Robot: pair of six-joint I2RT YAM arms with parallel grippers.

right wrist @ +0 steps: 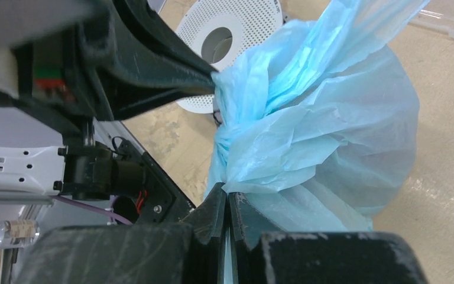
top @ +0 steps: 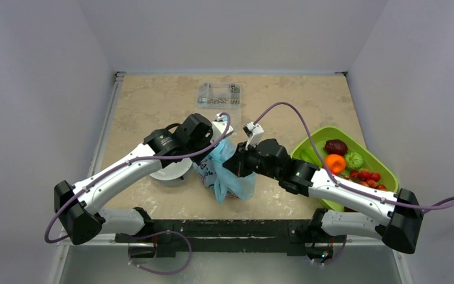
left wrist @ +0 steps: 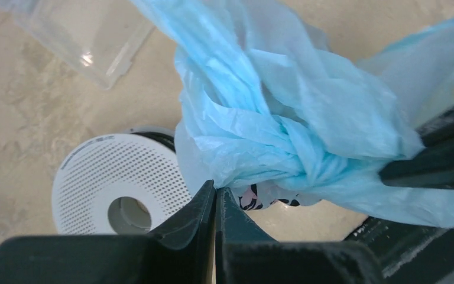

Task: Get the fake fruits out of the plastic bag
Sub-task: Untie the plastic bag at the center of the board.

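Observation:
My right gripper pinches film beside the bag's tight twist; it should open and grab the twisted fold [left wrist: 298, 151] itself before it pulls the bag loose.
The light-blue plastic bag [top: 229, 173] hangs bunched between both grippers, above the table's middle. My left gripper [top: 220, 137] is shut, its tips pinching the bag's film [left wrist: 284, 118] at the upper left. My right gripper [top: 237, 163] is shut on film beside a twisted fold of the bag [right wrist: 331, 130]. Its jaws pinch the film in the right wrist view, and the left gripper's fingers [right wrist: 171, 77] meet the bag above. Fake fruits lie in the green tray: a plum [top: 335, 147], an orange [top: 334, 163], a green piece [top: 354, 160] and red ones [top: 367, 176]. No fruit shows inside the bag.
A lime-green tray [top: 313, 137] stands at the right. A white perforated disc with a hole [top: 171, 173] lies left of the bag and shows in the left wrist view [left wrist: 94, 171]. A clear plastic box [top: 219, 94] sits at the back centre.

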